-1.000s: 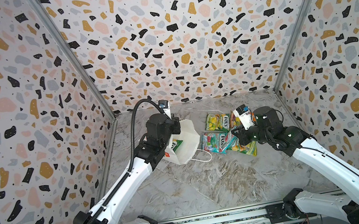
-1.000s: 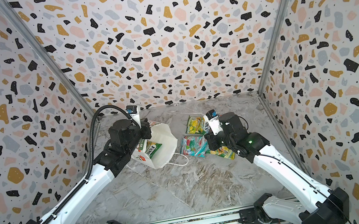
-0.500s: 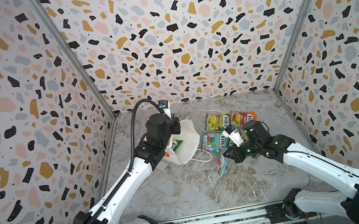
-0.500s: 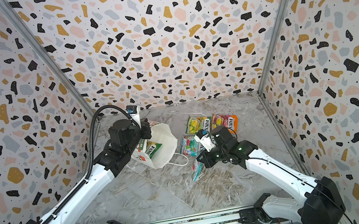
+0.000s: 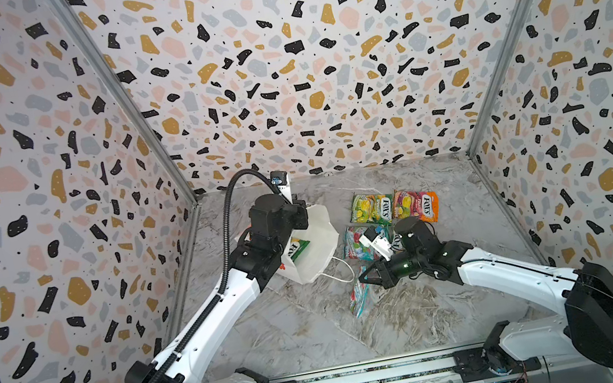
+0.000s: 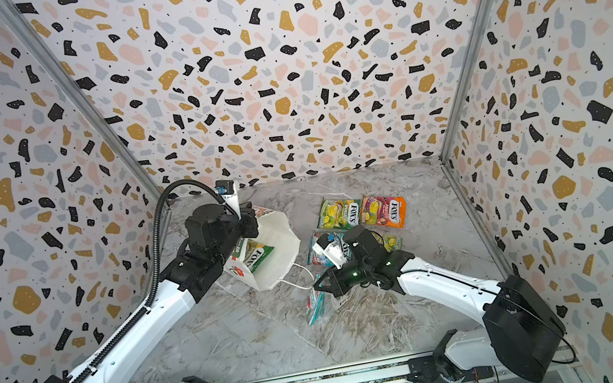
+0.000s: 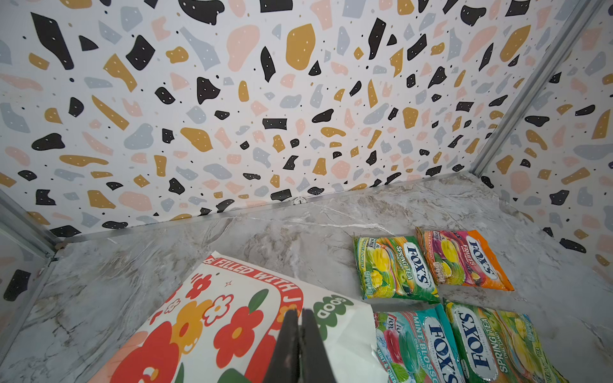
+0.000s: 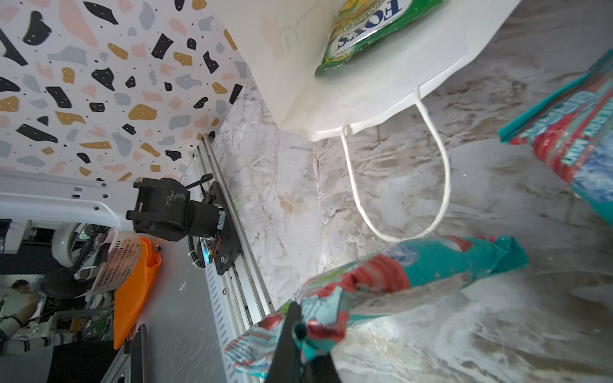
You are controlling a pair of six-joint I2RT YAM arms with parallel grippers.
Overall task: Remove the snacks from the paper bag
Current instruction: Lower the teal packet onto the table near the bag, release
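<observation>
I need to use my right gripper to set the hanging teal-red snack, now just in front of the bag, down on the marble table (image 5: 367, 287) (image 8: 389, 312) next to the white cord handle.
The white paper bag (image 5: 321, 240) (image 6: 280, 235) lies on its side with its mouth facing the front right. My left gripper (image 7: 300, 326) is shut on its flowered upper wall (image 7: 215, 315). One green-yellow snack (image 5: 297, 248) (image 8: 374, 30) lies inside the mouth. My right gripper (image 5: 363, 278) (image 8: 298, 331) is shut on the crumpled corner of a teal-red snack (image 5: 358, 295) (image 8: 398, 275), which hangs from it just in front of the bag. Behind it on the table lie a green-yellow packet (image 5: 371, 209), an orange one (image 5: 416, 203), a teal-red one (image 5: 355, 241) and another green-yellow one (image 7: 491, 345).
The bag's white cord handle (image 8: 398, 185) loops over the marble table between the bag and my right gripper. Patterned walls close in the left, back and right sides. A metal rail (image 5: 369, 376) with both arm bases runs along the front edge.
My right gripper has moved from the pile of packets toward the front left, carrying the teal-red packet, which now hangs from it. The left gripper has stayed still, while the bag's mouth and handle have shifted slightly to the left.
</observation>
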